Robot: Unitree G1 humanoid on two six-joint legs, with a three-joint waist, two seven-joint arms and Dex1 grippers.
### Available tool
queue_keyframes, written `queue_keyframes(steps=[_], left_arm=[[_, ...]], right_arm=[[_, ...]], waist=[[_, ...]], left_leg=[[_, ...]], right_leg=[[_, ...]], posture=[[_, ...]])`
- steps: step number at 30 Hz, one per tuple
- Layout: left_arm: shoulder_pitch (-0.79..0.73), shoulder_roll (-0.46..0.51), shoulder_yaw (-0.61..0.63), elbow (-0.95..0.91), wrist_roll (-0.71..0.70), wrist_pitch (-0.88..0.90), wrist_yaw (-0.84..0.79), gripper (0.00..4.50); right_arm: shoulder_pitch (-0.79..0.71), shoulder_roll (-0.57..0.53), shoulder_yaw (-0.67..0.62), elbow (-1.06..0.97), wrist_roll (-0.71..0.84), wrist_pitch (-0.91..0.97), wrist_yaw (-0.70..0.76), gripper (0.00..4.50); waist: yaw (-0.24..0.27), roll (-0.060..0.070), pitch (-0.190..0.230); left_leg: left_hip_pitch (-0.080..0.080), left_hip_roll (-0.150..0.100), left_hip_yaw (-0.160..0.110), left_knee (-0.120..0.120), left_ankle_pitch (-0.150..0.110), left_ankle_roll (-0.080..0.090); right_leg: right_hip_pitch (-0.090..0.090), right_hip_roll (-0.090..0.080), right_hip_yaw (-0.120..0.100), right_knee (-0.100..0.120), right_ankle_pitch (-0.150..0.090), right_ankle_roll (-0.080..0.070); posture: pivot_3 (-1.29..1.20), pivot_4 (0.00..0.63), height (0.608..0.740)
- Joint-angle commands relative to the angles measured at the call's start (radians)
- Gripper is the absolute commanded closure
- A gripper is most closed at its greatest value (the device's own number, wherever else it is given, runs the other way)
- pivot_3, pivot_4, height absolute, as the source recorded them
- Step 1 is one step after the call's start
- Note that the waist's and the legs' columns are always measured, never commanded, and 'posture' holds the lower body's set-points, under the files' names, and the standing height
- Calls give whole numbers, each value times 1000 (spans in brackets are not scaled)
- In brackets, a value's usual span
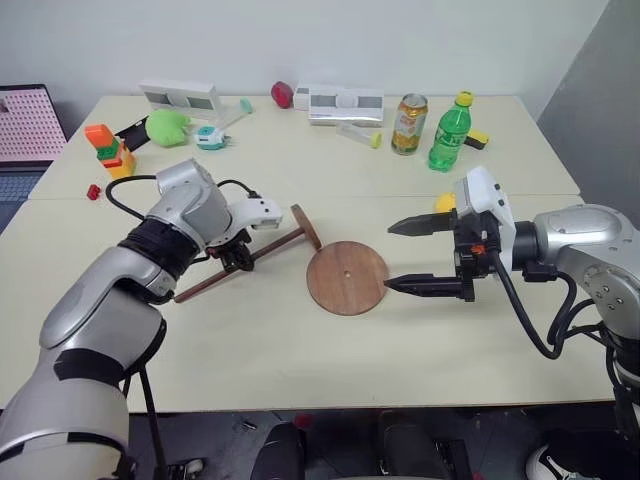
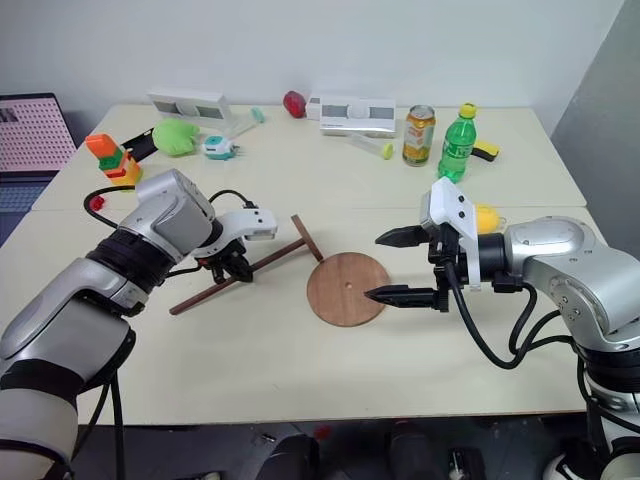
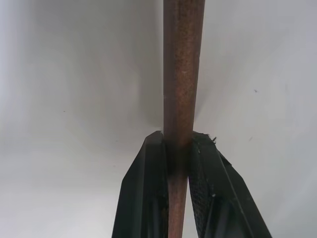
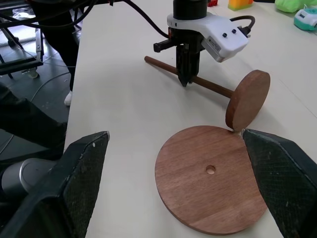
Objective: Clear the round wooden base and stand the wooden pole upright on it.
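Note:
Next, my left gripper needs to lift and turn the wooden pole so that it stands upright in the small centre hole of the round wooden base (image 1: 347,274). The pole still lies on the table beside the base.
The round wooden base (image 1: 347,277) lies flat mid-table with nothing on it, its small centre hole showing (image 4: 210,170). To its left the wooden pole (image 1: 275,243) lies on the table, and its disc end (image 4: 247,99) stands on edge near the base's rim. My left gripper (image 1: 237,262) points down onto the pole's middle and is shut on it, a black finger (image 3: 143,193) pressed against each side of the rod (image 3: 182,74). My right gripper (image 1: 390,257) hovers just right of the base, pointing left, open with nothing between its fingers.
Along the far side stand a green bottle (image 1: 450,132), a can (image 1: 408,124), two white boxes (image 1: 345,104), a red item (image 1: 282,94), a green toy (image 1: 167,126) and coloured blocks (image 1: 108,148). A yellow object (image 1: 445,203) lies behind my right gripper.

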Motion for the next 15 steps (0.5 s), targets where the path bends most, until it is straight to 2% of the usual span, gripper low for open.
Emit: queue_keyframes(steps=[1, 2, 4, 8, 10, 12, 15], left_arm=[[-49, -6, 178, -5, -86, 58, 43, 4254], [-63, -16, 248, 0, -121, 55, 77, 4254], [-83, -54, 466, -15, -232, 47, 187, 4254], [40, -159, 783, -253, -449, -136, 308, 4254], [89, -228, 865, -337, -527, -100, 372, 4254], [120, -264, 891, -397, -587, -65, 396, 4254], [201, -361, 911, -532, -687, -143, 418, 4254]], right_arm=[[-1, -3, -31, -20, 11, -16, -15, 0], [6, -6, -37, -24, 13, -15, -18, 0], [23, -3, -47, -31, 15, -13, -36, 0], [46, 18, -58, -48, 19, -25, -69, 0], [55, 31, -62, -57, 20, -42, -77, 0], [62, 37, -64, -64, 20, -51, -80, 0], [85, 34, -65, -78, 15, -66, -83, 0]], waist=[[0, 0, 0], [0, 0, 0], [2, 0, 0], [4, 0, 0], [6, 0, 0], [7, 0, 0], [6, 0, 0]], left_leg=[[0, 0, 0, 0, 0, 0], [0, 0, 0, 0, 0, 0], [-1, 0, 0, 1, 0, 0], [-2, 1, -1, 1, 0, 0], [-1, 3, -1, 1, 0, -1], [-1, 0, 0, 2, 0, -1], [0, -1, 1, 3, 0, -1]], right_leg=[[0, 0, 0, 0, 0, 0], [0, 0, 0, 0, 0, 0], [0, 0, -1, 0, 0, 0], [0, -2, -1, -1, 0, 0], [0, -4, -1, -1, 0, 0], [0, -4, 0, 0, 0, 0], [0, -3, 0, 2, 0, 0]], posture=[[0, 150, 740], [0, 150, 740], [0, 150, 740], [0, 150, 740], [0, 150, 740], [0, 150, 740], [0, 150, 740]])
